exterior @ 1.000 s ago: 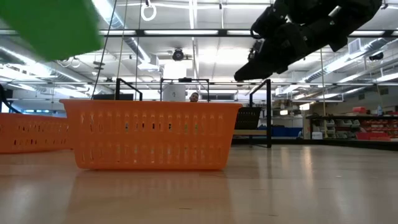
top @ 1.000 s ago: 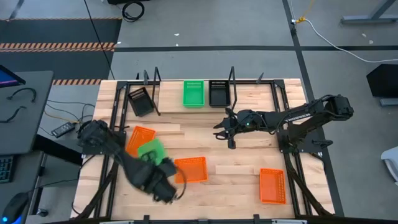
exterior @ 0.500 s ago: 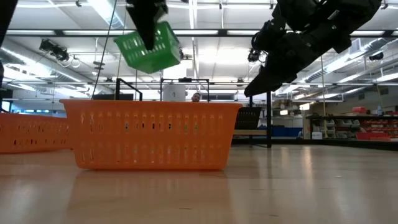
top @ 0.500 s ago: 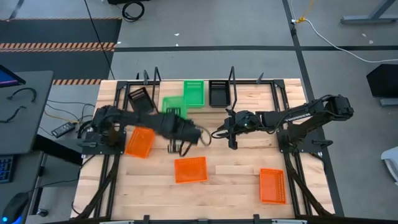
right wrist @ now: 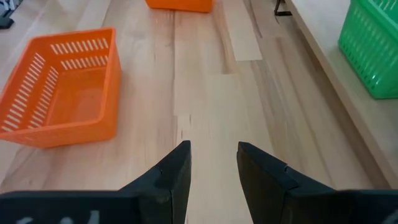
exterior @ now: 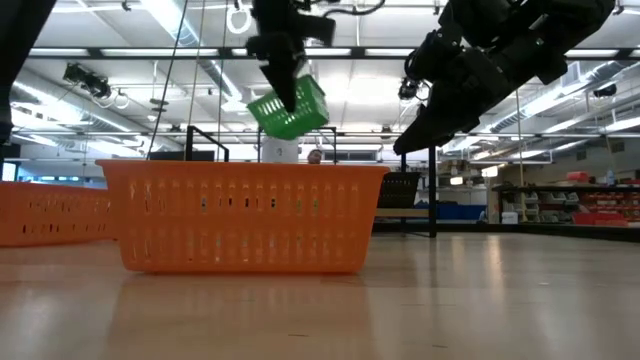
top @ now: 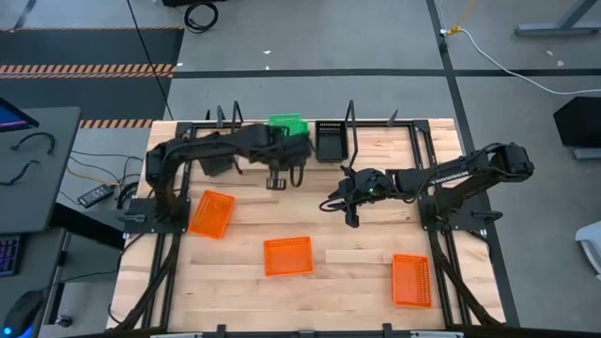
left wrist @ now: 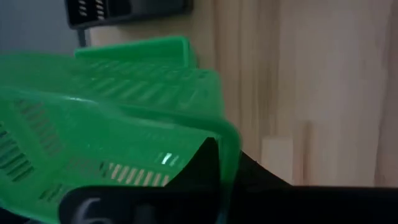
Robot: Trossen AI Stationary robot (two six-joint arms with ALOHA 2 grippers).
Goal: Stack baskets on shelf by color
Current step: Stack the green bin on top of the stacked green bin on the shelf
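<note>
Next, I let go of the green basket with my left gripper inside the other green basket (top: 289, 138) (left wrist: 135, 84), next to the black basket on the shelf.
My left gripper (top: 286, 146) is shut on a green basket (exterior: 290, 105), high in the air over the shelf (top: 351, 127) at the table's far edge. Below it, another green basket (right wrist: 373, 50) rests on the shelf board, with a black basket (top: 331, 141) beside it. A second black basket (top: 212, 152) stands at the shelf's left end, partly behind my arm. Orange baskets lie on the table at the left (top: 211, 213), the middle (top: 287, 255) and the near right (top: 411, 280). My right gripper (right wrist: 211, 163) hangs open and empty above the table's middle right. My left gripper holds the green basket by its upper rim (left wrist: 225, 142), near a corner. One finger (left wrist: 208, 163) shows dark through the mesh wall. The fingers come steeply from above (exterior: 280, 55). The basket hangs tilted below them, lifted clear of the shelf and table.
Black metal frames (top: 232, 141) rise along the shelf and the table's sides. Bare wood lies between the orange baskets and in front of my right gripper (top: 349, 202). A pale stave of the tabletop's wood shows right of the middle orange basket.
My left gripper has swung from the table's near left across to the far edge, over the shelf, rolling its wrist as it went. The green basket came with it, lifted clear all the way. My right gripper has tipped slightly downward in place.
</note>
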